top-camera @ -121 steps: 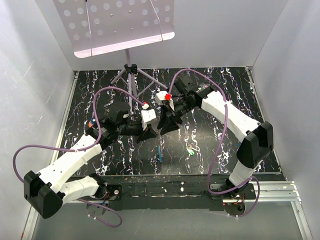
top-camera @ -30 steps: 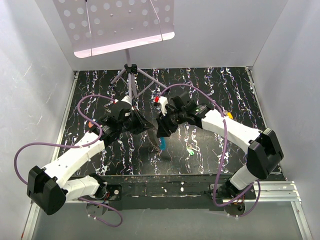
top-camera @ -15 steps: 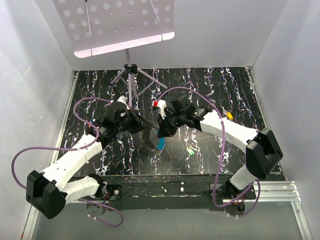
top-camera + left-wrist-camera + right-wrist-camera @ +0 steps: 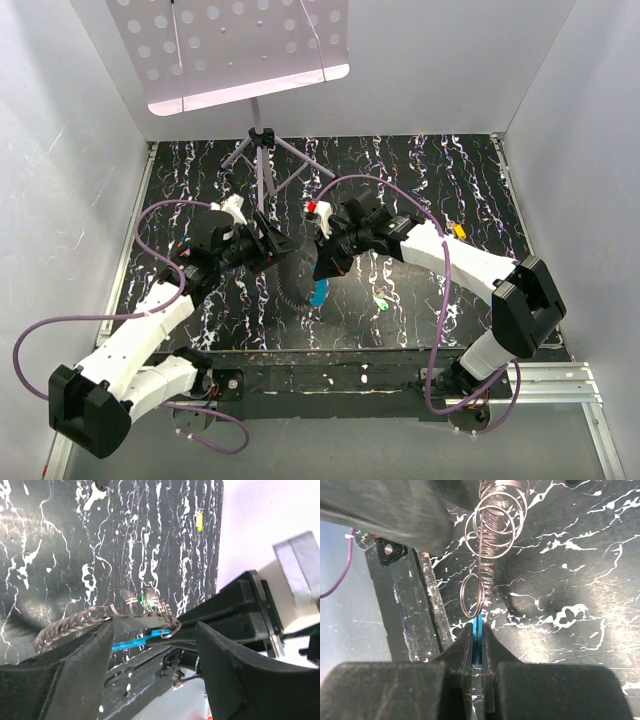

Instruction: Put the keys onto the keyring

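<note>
The rings hang loose between my left gripper's open fingers; I will turn it to take the small ring (image 4: 472,596) beside the blue tag.
The keyring shows as a string of thin silvery rings (image 4: 495,527) ending in a small ring (image 4: 471,596) and a light-blue tag (image 4: 319,293). My right gripper (image 4: 478,626) is shut on that blue tag, holding it low over the table's front middle (image 4: 321,272). My left gripper (image 4: 277,250) stands open just left of it. In the left wrist view its fingers (image 4: 75,680) are spread wide on both sides of the rings (image 4: 75,627) and touch nothing. A key with a green head (image 4: 382,302) lies on the table to the right, apart from both grippers.
The black marbled table (image 4: 450,180) is walled in white on three sides. A purple tripod stand (image 4: 262,150) with a perforated plate (image 4: 230,50) stands at the back middle. A small yellow piece (image 4: 458,231) lies by the right arm. A black rail (image 4: 330,375) runs along the front edge.
My left gripper has opened, let go of the rings and drawn back to the left. My right gripper has come down and closed on the blue tag.
</note>
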{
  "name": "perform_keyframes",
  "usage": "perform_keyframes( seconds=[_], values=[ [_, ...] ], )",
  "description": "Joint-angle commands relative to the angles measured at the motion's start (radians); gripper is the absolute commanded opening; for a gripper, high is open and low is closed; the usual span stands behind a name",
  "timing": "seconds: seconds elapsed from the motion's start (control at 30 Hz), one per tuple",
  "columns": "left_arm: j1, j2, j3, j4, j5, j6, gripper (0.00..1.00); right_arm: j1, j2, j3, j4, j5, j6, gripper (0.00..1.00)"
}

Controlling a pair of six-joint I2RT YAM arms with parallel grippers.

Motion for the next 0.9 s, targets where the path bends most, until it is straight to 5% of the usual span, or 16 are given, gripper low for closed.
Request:
perform_keyframes(
  seconds=[0.0,0.23,0.43,0.73,0.87],
  values=[
    [0.02,-0.121,-0.031,0.066,0.071,0.22,0.7,0.005,-0.01,0.013,0.037,-0.101,0.065,0.01],
    [0.02,-0.253,-0.075,0.126,0.281,0.673,0.72,0.004,-0.01,0.016,0.043,-0.135,0.117,0.01],
    [0.014,-0.302,-0.105,0.117,0.452,0.981,0.61,-0.001,0.003,0.016,0.06,-0.178,0.172,0.01],
    [-0.03,-0.272,-0.106,0.094,0.405,1.255,0.51,-0.007,0.013,0.013,0.073,-0.189,0.197,0.01],
    [-0.136,-0.241,-0.105,0.111,0.282,1.294,0.49,-0.01,0.021,0.018,0.076,-0.195,0.203,0.01]
  ],
)
